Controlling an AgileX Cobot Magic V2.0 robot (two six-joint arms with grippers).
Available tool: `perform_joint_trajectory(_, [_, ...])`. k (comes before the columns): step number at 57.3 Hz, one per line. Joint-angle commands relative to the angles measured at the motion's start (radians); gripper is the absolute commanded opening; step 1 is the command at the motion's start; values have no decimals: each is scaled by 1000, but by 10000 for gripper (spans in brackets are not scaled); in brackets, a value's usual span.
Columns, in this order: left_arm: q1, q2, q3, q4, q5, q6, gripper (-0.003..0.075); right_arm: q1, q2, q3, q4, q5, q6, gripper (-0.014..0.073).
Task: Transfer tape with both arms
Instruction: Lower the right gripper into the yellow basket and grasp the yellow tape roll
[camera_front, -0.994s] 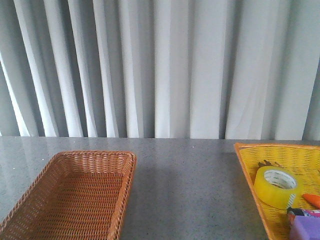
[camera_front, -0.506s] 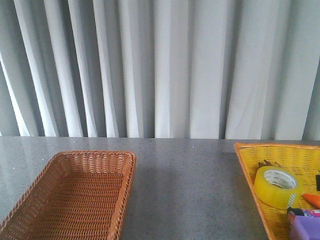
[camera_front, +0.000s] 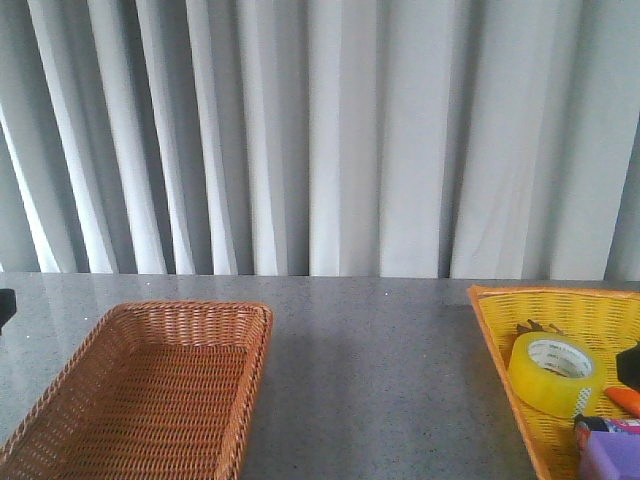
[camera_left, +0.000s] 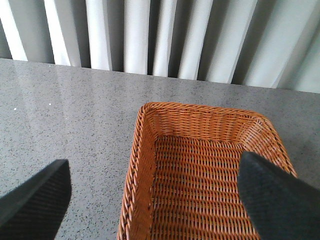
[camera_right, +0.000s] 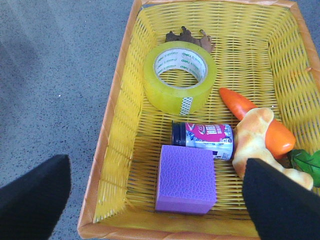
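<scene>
The tape will be taken by my right gripper, which will grip the tape by its side (camera_front: 598, 368) (camera_right: 211, 73) nearest the carrot toy, with one finger inside the tape's hole.
The tape (camera_front: 540, 385), a yellow roll with a white printed core, lies flat in the yellow basket (camera_front: 500, 320) at the right. In the right wrist view the tape (camera_right: 172, 97) sits toward the basket's far end. My right gripper (camera_right: 157, 200) is open and empty, hovering above the basket's near rim, well short of the tape. My left gripper (camera_left: 157, 200) is open and empty above the left rim of the brown wicker basket (camera_left: 145, 150). Only dark edges of both arms show in the front view, at the left border (camera_front: 5, 305) and the right border (camera_front: 630, 367).
The yellow basket also holds a purple block (camera_right: 186, 179), a small can (camera_right: 202, 136), a carrot toy (camera_right: 257, 120), a bread-like toy (camera_right: 255, 137) and a brown leaf-like piece (camera_right: 187, 36). The brown basket (camera_front: 150, 390) holds nothing. Grey table (camera_front: 370, 380), curtain behind.
A dark part of the left arm has appeared at the front view's left edge. The dark part of the right arm at the right edge has grown. The tape has not moved.
</scene>
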Motion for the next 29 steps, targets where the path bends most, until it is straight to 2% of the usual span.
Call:
perform_joint_trajectory(1, [-8, -12, -30, -8, -81, -7, 607, 1, -36, -34, -4, -58, 0, 644])
perform_joint_trajectory(15, [-8, -13, -30, -9, -72, -9, 529, 0, 54, -116, -107, -54, 68, 564])
perform_joint_trajectory(20, [-8, -15, -30, -8, -23, -8, 512, 0, 140, -211, -153, -11, 87, 545])
perform_joint_trajectory(29, [-8, -15, -30, -7, 11, -8, 503, -15, 329, -440, -150, 97, 82, 528])
